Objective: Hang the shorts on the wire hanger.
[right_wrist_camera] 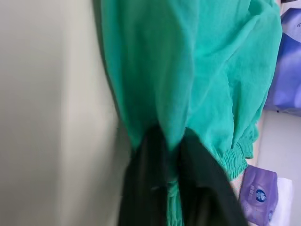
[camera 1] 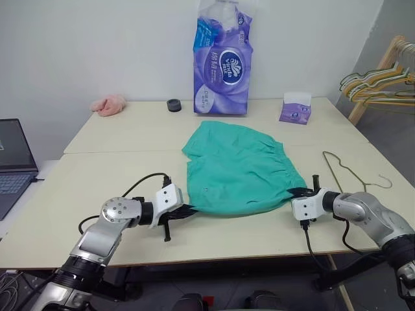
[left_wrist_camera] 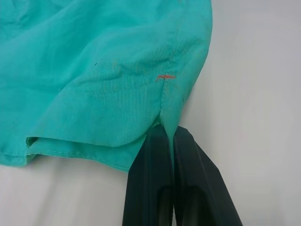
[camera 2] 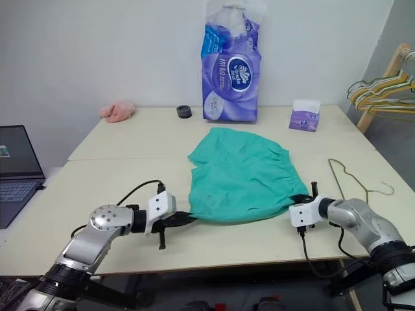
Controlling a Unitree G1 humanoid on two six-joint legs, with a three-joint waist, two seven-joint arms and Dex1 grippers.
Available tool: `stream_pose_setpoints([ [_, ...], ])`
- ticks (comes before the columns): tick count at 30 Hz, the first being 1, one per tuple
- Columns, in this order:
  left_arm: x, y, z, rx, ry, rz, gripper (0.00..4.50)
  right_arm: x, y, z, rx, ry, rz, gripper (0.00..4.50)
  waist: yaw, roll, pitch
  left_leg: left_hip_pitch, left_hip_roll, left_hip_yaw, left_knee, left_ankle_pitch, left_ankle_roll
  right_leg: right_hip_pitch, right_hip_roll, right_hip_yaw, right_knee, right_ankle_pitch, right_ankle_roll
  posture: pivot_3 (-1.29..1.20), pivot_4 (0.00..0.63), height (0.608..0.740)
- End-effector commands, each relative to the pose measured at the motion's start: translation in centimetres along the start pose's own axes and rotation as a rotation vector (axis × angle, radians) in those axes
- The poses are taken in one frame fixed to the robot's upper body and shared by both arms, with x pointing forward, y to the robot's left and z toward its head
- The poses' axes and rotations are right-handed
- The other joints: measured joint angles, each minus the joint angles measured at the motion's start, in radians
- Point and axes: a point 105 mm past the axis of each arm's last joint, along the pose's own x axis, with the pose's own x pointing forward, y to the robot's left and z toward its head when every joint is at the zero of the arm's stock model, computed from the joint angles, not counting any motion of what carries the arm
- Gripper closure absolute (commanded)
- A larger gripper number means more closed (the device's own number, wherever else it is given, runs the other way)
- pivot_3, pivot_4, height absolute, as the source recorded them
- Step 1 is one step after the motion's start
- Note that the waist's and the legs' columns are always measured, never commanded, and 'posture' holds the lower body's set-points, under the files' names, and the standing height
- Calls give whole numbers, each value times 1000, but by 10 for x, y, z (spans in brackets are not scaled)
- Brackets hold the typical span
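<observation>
Next, I let go of the shorts' near corner with my left gripper at the front edge of the table (camera 1: pixel 183 264), so it hangs slightly over it.
The teal-green shorts (camera 1: pixel 238 168) lie spread on the table (camera 1: pixel 117 175), waistband toward the right. My left gripper (camera 1: pixel 189 210) is shut on the shorts' near left corner; the left wrist view shows the cloth (left_wrist_camera: pixel 113 80) pinched between the two black fingers (left_wrist_camera: pixel 150 183). My right gripper (camera 1: pixel 298 192) is shut on the near right corner by the gathered waistband, with cloth (right_wrist_camera: pixel 188 70) caught between its fingers (right_wrist_camera: pixel 146 183). The thin wire hanger (camera 1: pixel 350 172) lies flat on the table to the right of the shorts, beyond my right gripper.
A tall purple tissue pack (camera 1: pixel 222 61) stands at the back, with a small purple tissue box (camera 1: pixel 295 109), a black round object (camera 1: pixel 174 105) and a pink cloth (camera 1: pixel 109 104). A laptop (camera 1: pixel 13 162) sits left. A rack of hangers (camera 1: pixel 382 81) stands right.
</observation>
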Motion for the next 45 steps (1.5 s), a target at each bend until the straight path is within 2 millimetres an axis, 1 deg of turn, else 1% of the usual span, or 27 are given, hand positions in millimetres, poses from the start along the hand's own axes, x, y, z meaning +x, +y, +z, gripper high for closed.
stream_pose_setpoints([
  [1,-12,5,9,46,2,-26,4500,-15,-21,16,1,-82,-15,4465,0,0,1,0,0,0,0,0,0,0,0,0,0,0,0,-32,17,740],
  [3,-17,-6,4,37,36,-105,4500,-22,-18,24,36,-115,35,4465,1,0,1,0,0,0,0,0,0,0,0,0,0,0,0,-33,19,740],
  [6,-30,-40,-8,-20,121,-298,4500,-36,-1,32,81,-148,177,4465,-2,1,3,0,0,0,0,0,1,0,0,0,0,0,0,-43,23,740],
  [9,-42,-70,-14,-67,175,-440,4500,-49,11,42,123,-176,279,4465,-3,2,6,0,1,0,0,-2,3,0,-1,0,0,-1,0,-49,25,740],
  [13,-53,-100,-17,-111,205,-556,4500,-61,23,49,149,-186,366,4465,-1,3,11,0,2,0,0,-2,3,0,-1,-1,0,-6,-4,-59,28,740],
  [15,-58,-112,-16,-127,214,-597,4500,-65,28,52,152,-187,403,4465,-1,3,12,0,2,1,0,-2,3,0,-1,-1,0,-8,-2,-60,26,740],
  [17,-60,-116,-16,-138,217,-607,4500,-71,34,54,158,-186,445,4465,1,4,12,1,2,1,0,-2,2,0,-1,-1,0,-8,-2,-60,26,740],
  [19,-59,-116,-16,-139,220,-598,4500,-76,40,55,164,-183,488,4465,5,5,14,1,2,1,0,-2,2,0,-1,-1,0,-8,-2,-59,25,740],
  [24,-54,-113,-20,-122,224,-565,4500,-73,42,66,203,-210,498,4465,3,4,15,1,2,1,1,-2,2,1,-1,-2,0,-8,-2,-55,26,740],
  [27,-51,-114,-18,-150,213,-558,4500,-76,46,71,226,-210,544,4465,3,4,16,1,2,1,0,-2,2,1,-1,-2,0,-8,-2,-55,27,740],
  [30,-45,-111,-13,-182,180,-523,3854,-81,47,68,254,-182,567,3823,4,5,18,1,2,1,0,-2,2,1,0,-2,0,-8,-2,-56,28,740],
  [34,-41,-109,-5,-216,143,-514,2637,-85,39,65,240,-161,560,2465,3,4,20,1,2,1,1,-2,2,1,-1,-2,0,-8,-1,-56,29,740],
  [36,-38,-106,-2,-217,128,-500,2024,-91,34,65,244,-160,566,1763,3,5,22,1,2,1,1,-2,2,1,0,-2,0,-8,-1,-54,28,740],
  [39,-33,-101,5,-201,93,-463,1103,-101,24,71,412,-187,547,702,4,6,24,1,2,1,1,-3,2,1,0,-2,0,-8,-1,-49,29,740],
  [40,-24,-85,13,-181,37,-367,809,-106,11,67,548,-200,478,358,6,5,24,1,3,1,1,-3,2,1,0,-2,0,-8,-1,-44,30,740],
  [41,-14,-65,26,-166,-43,-247,520,-109,-7,58,666,-198,362,56,11,5,25,1,3,0,1,-3,2,1,0,-2,0,-6,2,-43,30,740],
  [42,-8,-52,35,-162,-99,-166,186,-113,-18,52,745,-198,281,0,16,4,26,1,3,0,2,-3,2,2,-1,-2,-1,-5,4,-44,30,740],
  [43,-3,-41,45,-171,-150,-108,46,-117,-31,43,830,-202,182,0,21,2,27,0,2,0,3,-3,2,2,-1,-2,-1,-3,7,-45,29,740],
  [45,3,-30,62,-167,-218,-44,46,-120,-52,26,957,-199,-34,0,23,-4,26,0,2,-1,4,-2,2,2,0,-2,-1,-2,7,-47,28,740],
])
